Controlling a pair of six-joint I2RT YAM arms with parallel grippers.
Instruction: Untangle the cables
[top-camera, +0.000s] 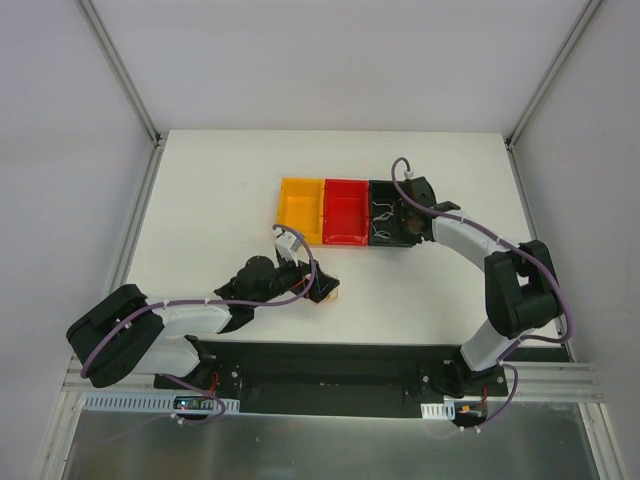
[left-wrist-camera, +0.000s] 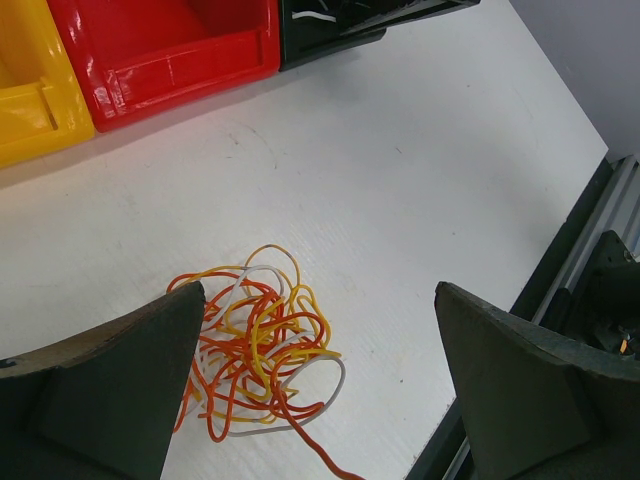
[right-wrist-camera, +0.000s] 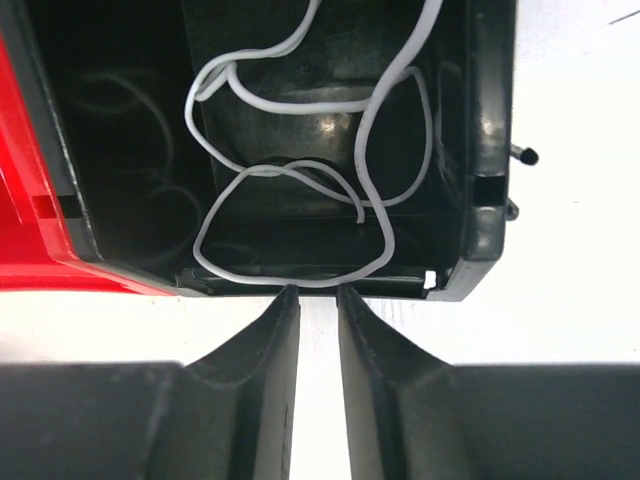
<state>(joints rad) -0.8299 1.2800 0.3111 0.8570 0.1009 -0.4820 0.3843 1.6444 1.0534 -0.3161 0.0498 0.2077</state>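
I should take the white cable's loop, which rests at the black bin's near rim, with my right gripper and move it farther inside the bin (right-wrist-camera: 320, 130) before I deal with the clump.
A tangled clump of red, orange-yellow and white cables (left-wrist-camera: 255, 350) lies on the white table, seen in the left wrist view. My left gripper (left-wrist-camera: 320, 385) is open wide and hangs just above it, with the clump beside the left finger (left-wrist-camera: 110, 390). From above, the clump (top-camera: 335, 294) peeks out at the left gripper (top-camera: 325, 290). My right gripper (right-wrist-camera: 318, 300) hovers at the near wall of the black bin (right-wrist-camera: 485, 150); its jaws stand narrowly apart with nothing between them. Loose white cables (right-wrist-camera: 310, 104) lie inside that bin.
A yellow bin (top-camera: 300, 185), a red bin (top-camera: 345, 238) and the black bin (top-camera: 385, 240) stand in a row at mid-table. The red bin (left-wrist-camera: 170, 60) and yellow bin (left-wrist-camera: 30, 110) show empty. A black rail (left-wrist-camera: 580, 260) runs along the table's near edge.
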